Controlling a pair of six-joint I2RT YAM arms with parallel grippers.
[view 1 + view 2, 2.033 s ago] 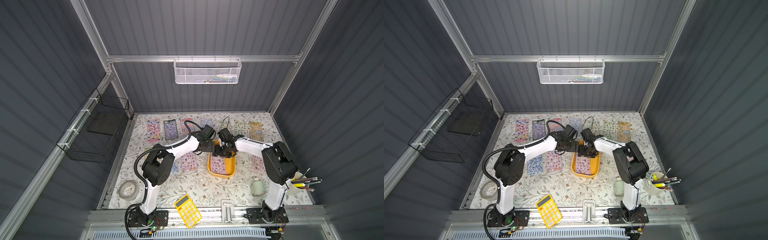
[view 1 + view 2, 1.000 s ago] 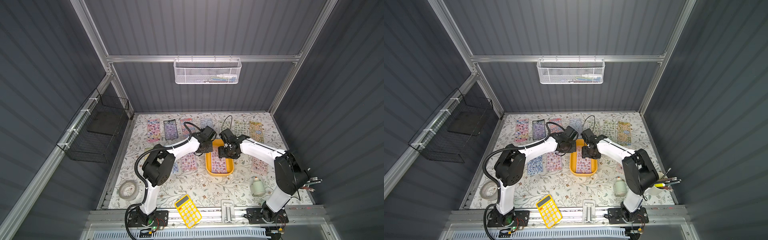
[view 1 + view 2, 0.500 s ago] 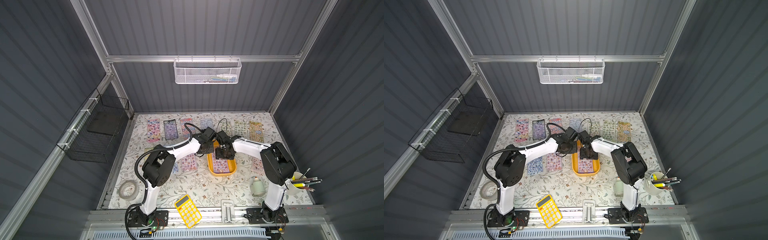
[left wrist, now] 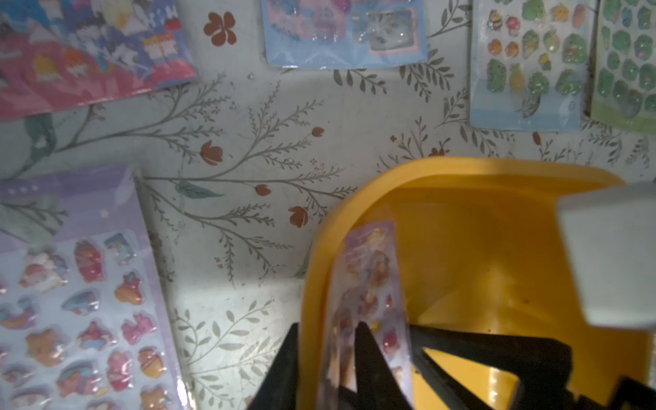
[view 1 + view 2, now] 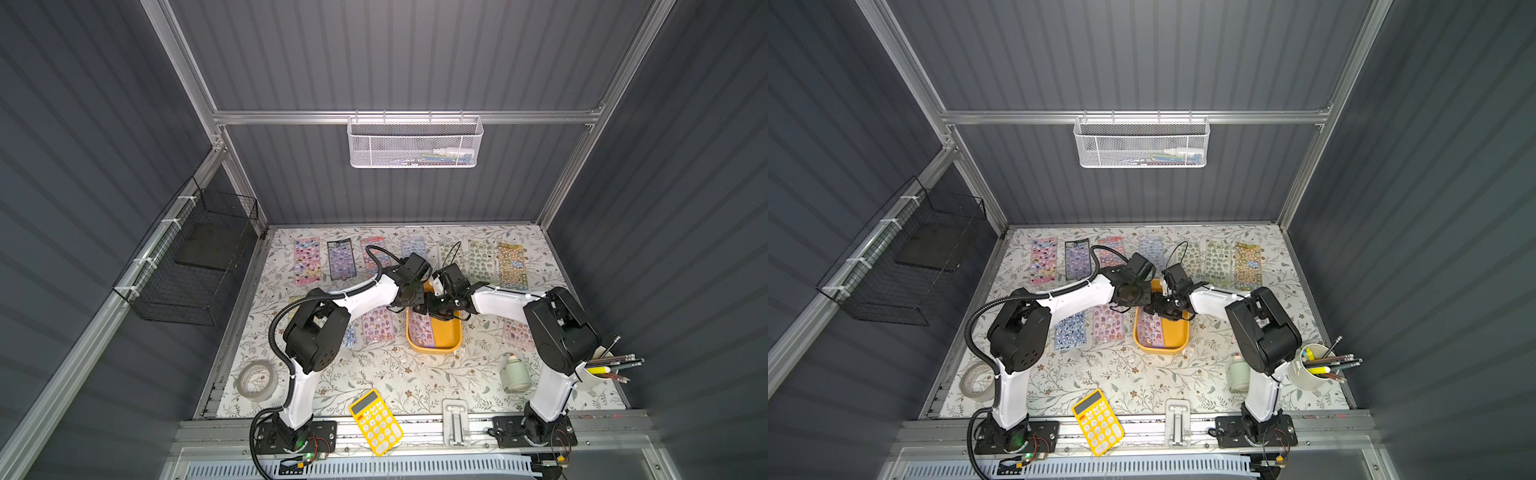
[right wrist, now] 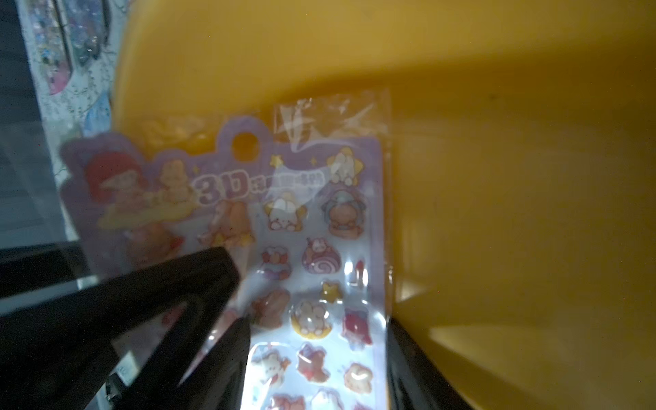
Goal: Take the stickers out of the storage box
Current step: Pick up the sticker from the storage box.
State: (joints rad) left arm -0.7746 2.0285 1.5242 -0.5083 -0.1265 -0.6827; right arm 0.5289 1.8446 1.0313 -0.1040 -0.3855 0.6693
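Observation:
My left gripper straddles box side and sticker sheet; it should open, then pinch only the sheet's edge (image 4: 343, 341) to lift it out.
The storage box (image 5: 448, 332) (image 5: 1176, 332) is a shallow yellow tray at mid table. One sheet of stickers (image 5: 422, 329) (image 5: 1152, 330) leans along its left wall; several other sheets lie around it. My left gripper (image 5: 419, 306) (image 4: 328, 326) is at the box's far left corner, open, one finger outside the wall (image 4: 312, 269) and one inside against the sheet (image 4: 369, 269). Facing it, my right gripper (image 5: 437, 308) (image 6: 317, 330) is open, with a finger at each long edge of the sheet (image 6: 312, 227).
A yellow calculator (image 5: 376, 422) lies at the front edge and a tape roll (image 5: 256, 380) at front left. A small bottle (image 5: 514, 374) and a pen cup (image 5: 594, 374) stand at front right. A white mesh basket (image 5: 415, 143) hangs on the back wall, a black wire basket (image 5: 187, 266) on the left.
My right gripper has stayed over the box's far end, close to the left gripper, and narrowed its jaws a little. The left jaws have narrowed a lot at the box wall.

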